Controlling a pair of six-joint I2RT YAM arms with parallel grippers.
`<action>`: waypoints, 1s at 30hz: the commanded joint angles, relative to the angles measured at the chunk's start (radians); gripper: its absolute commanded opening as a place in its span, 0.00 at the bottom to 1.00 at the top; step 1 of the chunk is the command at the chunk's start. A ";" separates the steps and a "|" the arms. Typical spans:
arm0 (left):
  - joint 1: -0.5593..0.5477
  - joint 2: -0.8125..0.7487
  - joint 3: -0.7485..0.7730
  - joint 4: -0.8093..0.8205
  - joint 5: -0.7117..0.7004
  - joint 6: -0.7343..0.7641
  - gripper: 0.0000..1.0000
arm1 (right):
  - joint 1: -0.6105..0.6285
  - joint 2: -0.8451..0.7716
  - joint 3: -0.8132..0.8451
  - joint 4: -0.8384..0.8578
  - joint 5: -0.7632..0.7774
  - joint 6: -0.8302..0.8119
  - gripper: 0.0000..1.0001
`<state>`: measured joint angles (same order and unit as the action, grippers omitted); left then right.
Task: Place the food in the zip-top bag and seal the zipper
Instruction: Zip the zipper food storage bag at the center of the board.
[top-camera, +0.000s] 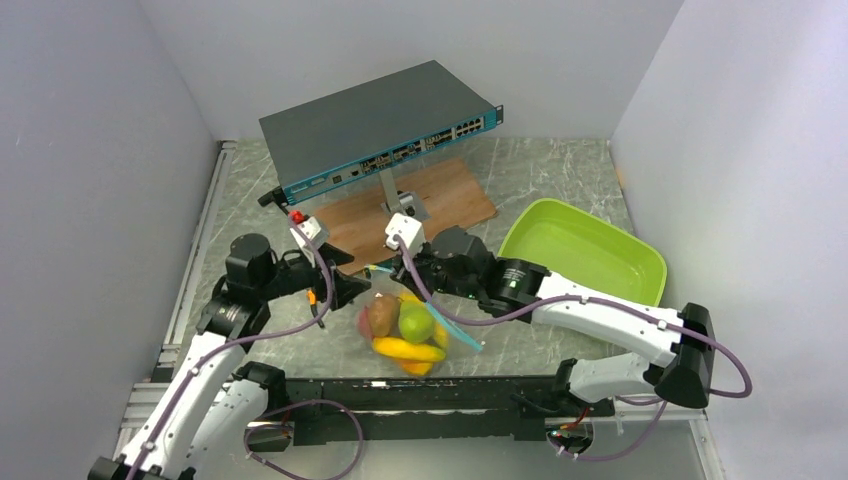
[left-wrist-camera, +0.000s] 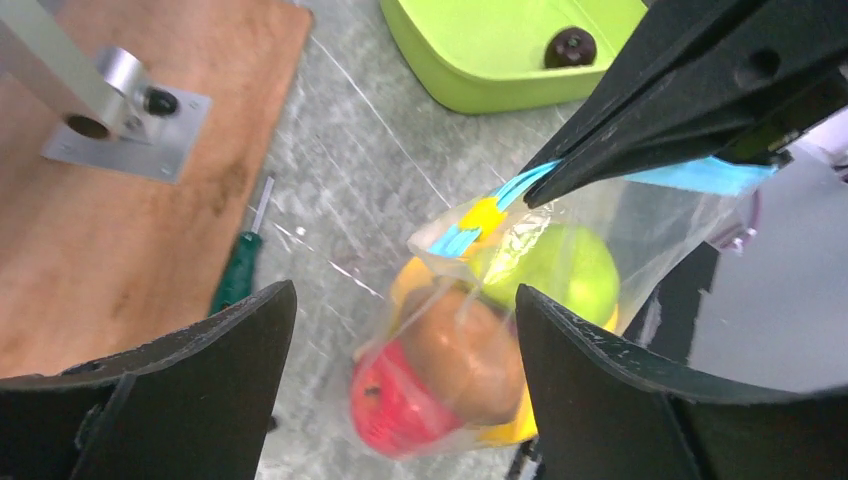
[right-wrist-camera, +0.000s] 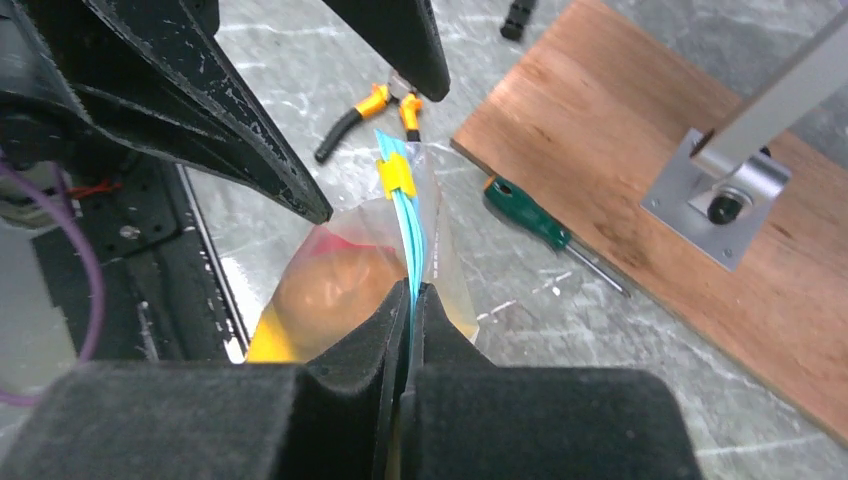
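The robot's right gripper holds the zipper beside the yellow slider, so next the left gripper pinches the zipper's loose end (left-wrist-camera: 450, 244) before the right gripper takes the slider.
The clear zip-top bag (top-camera: 404, 325) hangs just above the table near the front edge. It holds a brown round fruit (left-wrist-camera: 467, 350), a red apple (left-wrist-camera: 395, 400), a green pear (left-wrist-camera: 570, 270) and a yellow banana (top-camera: 408, 349). My right gripper (right-wrist-camera: 412, 290) is shut on the teal-blue zipper (right-wrist-camera: 404, 225) beside its yellow slider (right-wrist-camera: 396, 176), and holds the bag up. My left gripper (left-wrist-camera: 405, 290) is open. Its fingers stand by the slider end of the bag's zipper without touching it. A dark round piece (left-wrist-camera: 571, 46) lies in the lime-green tray (left-wrist-camera: 470, 70).
The green tray (top-camera: 585, 250) sits at the right. A wooden board (top-camera: 440, 195) with a metal bracket (left-wrist-camera: 125, 120) carries a network switch (top-camera: 380, 130) behind the bag. A green screwdriver (right-wrist-camera: 525, 215) and orange-handled pliers (right-wrist-camera: 370, 105) lie on the table near the bag.
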<state>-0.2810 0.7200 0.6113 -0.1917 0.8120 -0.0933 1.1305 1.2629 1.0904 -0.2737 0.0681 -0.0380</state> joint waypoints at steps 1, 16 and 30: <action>-0.001 -0.086 -0.012 0.105 -0.085 0.050 0.87 | -0.069 -0.065 0.016 0.103 -0.238 -0.029 0.00; 0.003 0.090 -0.036 0.328 0.282 0.064 0.69 | -0.158 -0.024 0.073 0.093 -0.394 0.034 0.00; -0.004 0.024 -0.109 0.447 0.234 0.009 0.48 | -0.158 -0.031 0.047 0.100 -0.438 0.035 0.00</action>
<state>-0.2794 0.7021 0.4862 0.1970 0.9970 -0.0677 0.9756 1.2453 1.1061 -0.2375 -0.3428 -0.0147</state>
